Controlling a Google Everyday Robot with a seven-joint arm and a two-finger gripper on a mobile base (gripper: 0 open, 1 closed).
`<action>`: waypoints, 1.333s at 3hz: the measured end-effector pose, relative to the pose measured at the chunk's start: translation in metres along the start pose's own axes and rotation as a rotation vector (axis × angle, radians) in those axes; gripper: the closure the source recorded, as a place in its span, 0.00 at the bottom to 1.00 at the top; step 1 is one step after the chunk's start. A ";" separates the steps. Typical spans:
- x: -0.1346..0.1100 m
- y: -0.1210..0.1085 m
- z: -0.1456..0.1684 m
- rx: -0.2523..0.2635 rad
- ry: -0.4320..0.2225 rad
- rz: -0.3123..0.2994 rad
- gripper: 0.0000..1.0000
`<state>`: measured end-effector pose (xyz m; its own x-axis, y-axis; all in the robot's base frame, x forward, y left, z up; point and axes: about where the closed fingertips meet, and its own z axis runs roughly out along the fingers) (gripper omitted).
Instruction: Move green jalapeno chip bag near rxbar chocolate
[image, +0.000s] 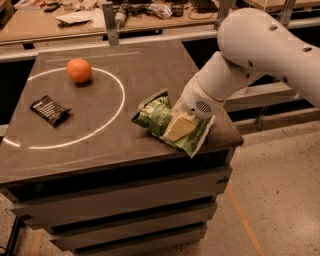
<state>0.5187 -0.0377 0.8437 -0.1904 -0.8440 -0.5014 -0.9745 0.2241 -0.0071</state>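
Observation:
My gripper needs to let go of the green jalapeno chip bag as I set it between the rxbar chocolate and the white circle line (97, 105).
The green jalapeno chip bag (156, 114) is crumpled and lies tilted at the right side of the dark table top (150, 65), just right of a white circle line. My gripper (179, 126) comes in from the right on a large white arm (250, 55) and is shut on the bag, with a pale yellow finger (176, 129) across its middle. The rxbar chocolate (50, 109), a small dark flat bar, lies at the left side of the table inside the circle, far from the bag.
A round orange fruit (79, 70) sits at the back left inside the white circle (112, 112). The table's right edge (227, 125) is just beside the bag. A cluttered workbench (100, 17) stands behind the table.

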 end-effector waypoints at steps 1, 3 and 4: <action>-0.030 -0.008 -0.013 0.017 -0.043 -0.053 1.00; -0.105 -0.023 -0.037 0.060 -0.121 -0.176 1.00; -0.134 -0.024 -0.021 0.057 -0.128 -0.209 1.00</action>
<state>0.5652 0.0598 0.9291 0.0346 -0.8069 -0.5896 -0.9821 0.0817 -0.1694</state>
